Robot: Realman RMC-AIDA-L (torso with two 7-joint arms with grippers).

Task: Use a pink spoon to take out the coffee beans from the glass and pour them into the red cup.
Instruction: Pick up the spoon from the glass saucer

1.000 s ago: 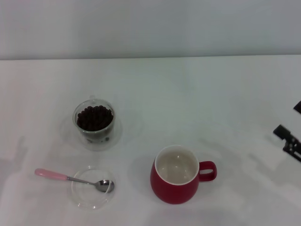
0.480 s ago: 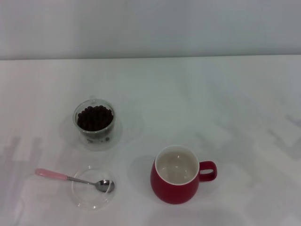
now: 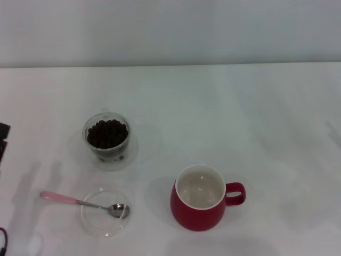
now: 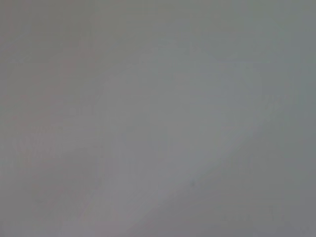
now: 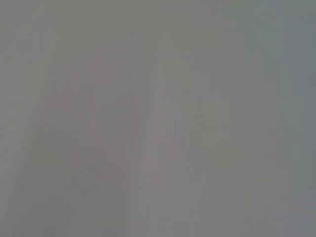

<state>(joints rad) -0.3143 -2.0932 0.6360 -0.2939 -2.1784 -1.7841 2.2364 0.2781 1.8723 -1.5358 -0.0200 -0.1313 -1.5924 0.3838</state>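
The pink spoon is lying across the clear glass dish. Next, I move my left gripper to the middle of the handle [image 3: 57, 197] of the spoon and close it there.
In the head view the pink spoon [image 3: 80, 202] lies with its silver bowl in a flat clear glass dish [image 3: 105, 212] and its handle pointing left over the rim. The glass [image 3: 106, 138], full of coffee beans [image 3: 107, 133], stands behind the dish. The red cup [image 3: 200, 198] stands to the right, upright, handle to the right, white inside bare. A dark part of my left gripper [image 3: 2, 141] shows at the left edge, level with the glass and well left of it. My right gripper is out of view. Both wrist views show only blank grey.
The white table [image 3: 224, 106] ends at a pale wall along the back. A small dark and red piece [image 3: 2, 240] shows at the bottom left corner.
The right gripper, at the right edge a second ago, has left the view. The left gripper has come into view at the left edge. The spoon, glass and cup have not moved.
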